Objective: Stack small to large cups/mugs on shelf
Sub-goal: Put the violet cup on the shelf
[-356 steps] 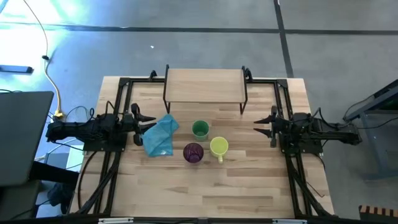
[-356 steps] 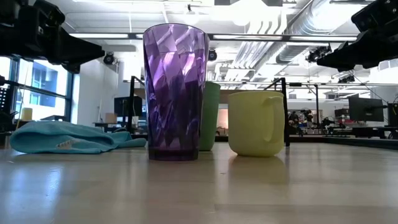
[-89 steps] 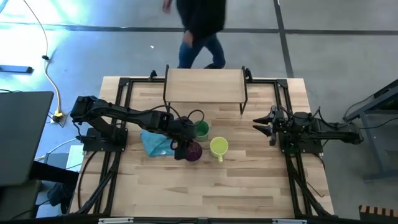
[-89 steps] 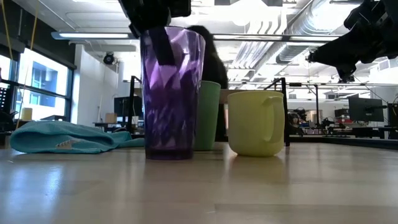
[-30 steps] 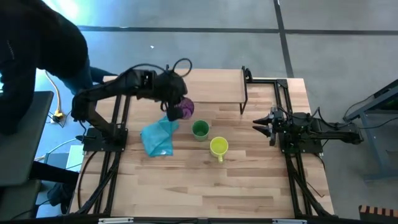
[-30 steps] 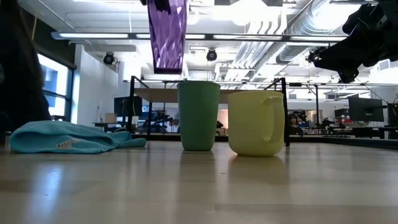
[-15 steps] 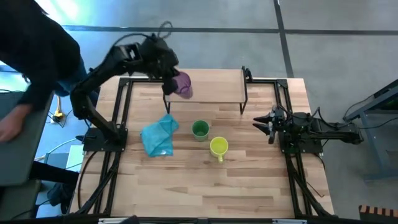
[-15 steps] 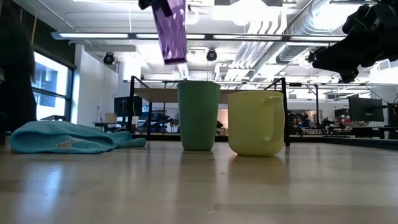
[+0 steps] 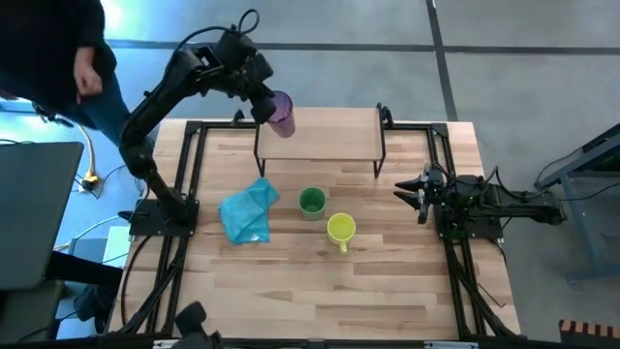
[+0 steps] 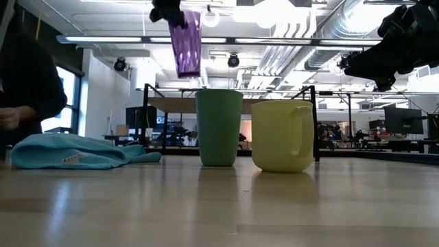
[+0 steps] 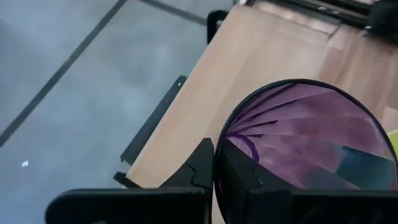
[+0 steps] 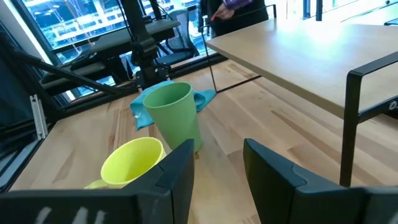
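Next, my left gripper lets go of the purple tumbler on the shelf end (image 9: 280, 132) nearest the light blue cloth.
My left gripper (image 9: 262, 101) is shut on the translucent purple tumbler (image 9: 281, 113), held high over the far left corner of the shelf (image 9: 325, 136). The low view shows the tumbler (image 10: 186, 42) well above the shelf board. The green cup (image 9: 311, 202) and the yellow-green mug (image 9: 341, 230) stand upright on the table in front of the shelf. My right gripper (image 9: 411, 191) is open and empty at the table's right side, and the cup (image 12: 174, 115) and the mug (image 12: 130, 163) show ahead of it. My left gripper (image 11: 215, 163) pinches the tumbler's rim (image 11: 222, 132), with one finger (image 11: 239, 174) inside the cup and one finger (image 11: 200, 167) outside. The fingers come from above, pointing down. The tumbler hangs below them, roughly upright with its mouth up, lifted clear of the shelf and the table.
A light blue cloth (image 9: 248, 212) lies crumpled on the table left of the cups. A person (image 9: 48, 44) stands beyond the table's far left corner and shows in the low view (image 10: 27, 89). Black frame rails run along both sides of the table.
My left gripper has picked up the purple tumbler from the table and carried it toward the far edge, to over the shelf's far left corner. The tumbler tipped on the way and now hangs nearly upright. The person at the left has shifted.
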